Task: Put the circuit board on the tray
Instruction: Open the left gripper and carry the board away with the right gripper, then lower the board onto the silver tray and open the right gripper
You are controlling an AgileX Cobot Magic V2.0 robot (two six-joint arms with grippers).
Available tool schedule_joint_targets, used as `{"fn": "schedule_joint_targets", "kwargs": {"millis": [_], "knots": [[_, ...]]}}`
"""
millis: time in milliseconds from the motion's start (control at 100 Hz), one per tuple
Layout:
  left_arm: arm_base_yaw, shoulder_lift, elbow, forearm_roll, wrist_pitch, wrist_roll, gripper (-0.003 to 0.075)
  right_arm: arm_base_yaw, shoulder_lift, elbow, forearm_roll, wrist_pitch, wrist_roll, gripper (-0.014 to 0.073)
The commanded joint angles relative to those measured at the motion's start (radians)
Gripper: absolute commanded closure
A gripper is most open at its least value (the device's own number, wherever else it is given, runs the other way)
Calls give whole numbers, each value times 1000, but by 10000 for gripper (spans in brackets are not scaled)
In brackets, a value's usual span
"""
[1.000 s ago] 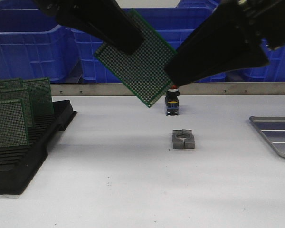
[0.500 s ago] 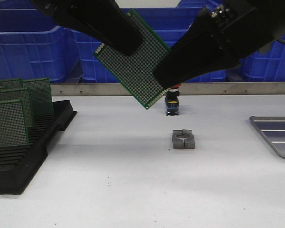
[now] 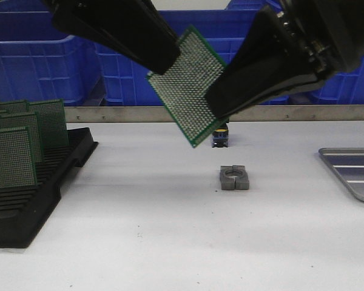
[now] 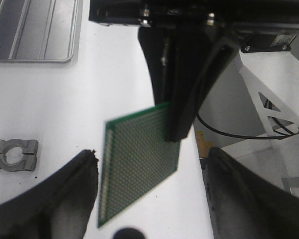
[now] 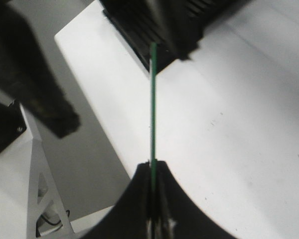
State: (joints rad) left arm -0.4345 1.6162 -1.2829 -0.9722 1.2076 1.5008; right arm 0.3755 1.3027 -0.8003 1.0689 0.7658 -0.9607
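Note:
Next, I let go of the circuit board, now hanging tilted above the table's middle, with my right gripper inside the grey metal tray [image 3: 359, 170], near the tray's rim that faces the clamp.
The green perforated circuit board [image 3: 191, 85] hangs tilted in the air above the table's middle. My right gripper [image 3: 221, 100] is shut on its right edge; in the right wrist view the fingers [image 5: 139, 199] pinch the board [image 5: 153, 99], seen edge-on. My left gripper [image 3: 167, 60] is by the board's upper left corner. In the left wrist view it [image 4: 149, 199] is open, its fingers wide on either side of the board [image 4: 134, 169] and not touching it. The grey metal tray [image 3: 352, 173] lies at the table's right edge and also shows in the left wrist view [image 4: 35, 55].
A black slotted rack [image 3: 30, 200] with several upright green boards stands at the left. A grey split clamp [image 3: 234, 178] lies mid-table below the board. A small black device [image 3: 220, 138] stands behind it. Blue crates [image 3: 42, 60] line the back.
My right gripper has closed on the board's right edge. The board has shifted right and turned more edge-on. My left gripper's fingers have let it go.

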Motion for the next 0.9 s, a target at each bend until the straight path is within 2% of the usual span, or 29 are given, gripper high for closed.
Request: {"fn": "schedule_joint_targets", "kwargs": {"millis": [0, 90, 220, 480, 610, 890], "knots": [[-7, -38, -30, -69, -12, -8, 265, -65, -21, -29, -24, 1, 135, 662], [-7, -38, -30, -69, -17, -8, 265, -151, -21, -29, -101, 15, 216, 662], [-7, -38, -30, -69, -17, -8, 266, -275, -19, -29, -184, 34, 244, 662], [-7, -38, -30, -69, -17, -8, 269, -514, 8, -29, -195, -95, 244, 662], [-7, -38, -30, -69, -17, -8, 269, -577, 89, -36, -195, -162, 242, 662], [-7, -38, -30, -69, -17, -8, 269, -627, 355, -181, -195, -102, 242, 660]]}}
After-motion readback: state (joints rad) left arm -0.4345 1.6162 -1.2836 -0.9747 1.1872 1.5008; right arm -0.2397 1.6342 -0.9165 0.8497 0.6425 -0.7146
